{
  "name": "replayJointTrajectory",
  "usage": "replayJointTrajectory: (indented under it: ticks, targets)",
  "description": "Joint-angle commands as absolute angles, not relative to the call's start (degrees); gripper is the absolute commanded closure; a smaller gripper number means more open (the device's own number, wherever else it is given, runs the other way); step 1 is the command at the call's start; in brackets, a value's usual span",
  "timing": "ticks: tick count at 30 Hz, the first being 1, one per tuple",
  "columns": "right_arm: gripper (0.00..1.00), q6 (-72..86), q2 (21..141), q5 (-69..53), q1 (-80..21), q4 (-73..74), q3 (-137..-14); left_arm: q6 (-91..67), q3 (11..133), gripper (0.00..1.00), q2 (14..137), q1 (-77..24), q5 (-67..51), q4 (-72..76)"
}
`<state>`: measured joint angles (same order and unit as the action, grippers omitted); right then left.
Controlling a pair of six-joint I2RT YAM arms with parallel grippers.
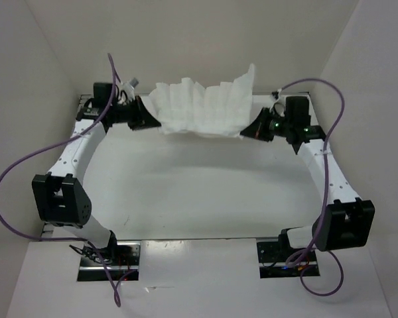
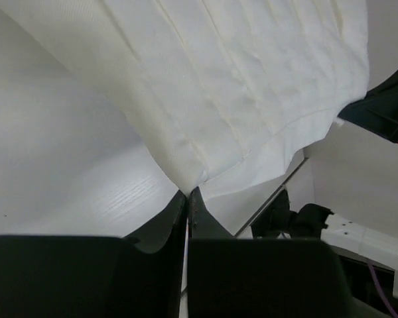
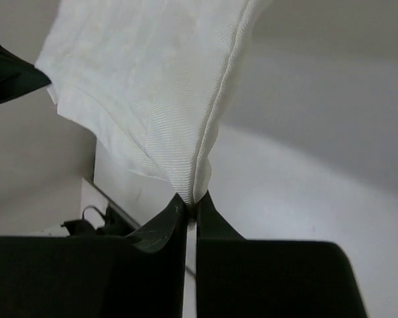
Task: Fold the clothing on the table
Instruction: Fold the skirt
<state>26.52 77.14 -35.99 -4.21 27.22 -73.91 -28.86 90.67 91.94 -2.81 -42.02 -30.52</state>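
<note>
Next, my right gripper lets go of the clothing on the far half of the table (image 1: 209, 144), right of the middle, nearer my right arm.
The clothing (image 1: 202, 106), a thin wrinkled white garment, hangs stretched between my two grippers above the far part of the table (image 1: 199, 185). My left gripper (image 1: 152, 120) is shut on its left corner, and in the left wrist view the clothing (image 2: 239, 86) runs up from the pinched tips of that gripper (image 2: 188, 193). On the other side my right gripper (image 1: 247, 132) is shut on a folded edge. The right wrist view shows the clothing (image 3: 152, 86) rising from between the closed tips of the right gripper (image 3: 192, 207).
White upright walls (image 1: 33, 99) box in the table on the left, right and back. Purple cables (image 1: 26, 165) loop out from both arms. The arm bases (image 1: 109, 255) sit at the near edge.
</note>
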Motion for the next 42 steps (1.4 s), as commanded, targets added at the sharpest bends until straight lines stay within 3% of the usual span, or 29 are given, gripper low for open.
replayJointTrajectory:
  ticks: [1, 7, 17, 25, 42]
  targets:
    - [1.00, 28.29, 75.86, -36.82, -7.20, 33.65, -62.52, -30.22, 71.10, 1.00, 90.28, -4.20, -40.17, -28.05]
    - [1.00, 32.69, 67.44, -36.83, -13.18, 48.82, -46.42, -34.28, 53.54, 1.00, 79.39, -10.27, -38.24, -29.34]
    - [1.00, 32.08, 61.17, -32.61, -13.18, 64.51, -48.68, -35.33, 51.67, 1.00, 70.14, -11.69, -36.22, -41.66]
    - [1.00, 33.84, 66.09, -24.43, -10.91, 60.48, -61.60, -35.86, 60.36, 1.00, 78.13, -10.28, -33.93, -37.54]
    - [0.98, 35.60, 84.01, -25.93, -7.47, 39.91, -63.28, -37.52, 73.47, 1.00, 100.01, -9.76, -30.32, -28.40]
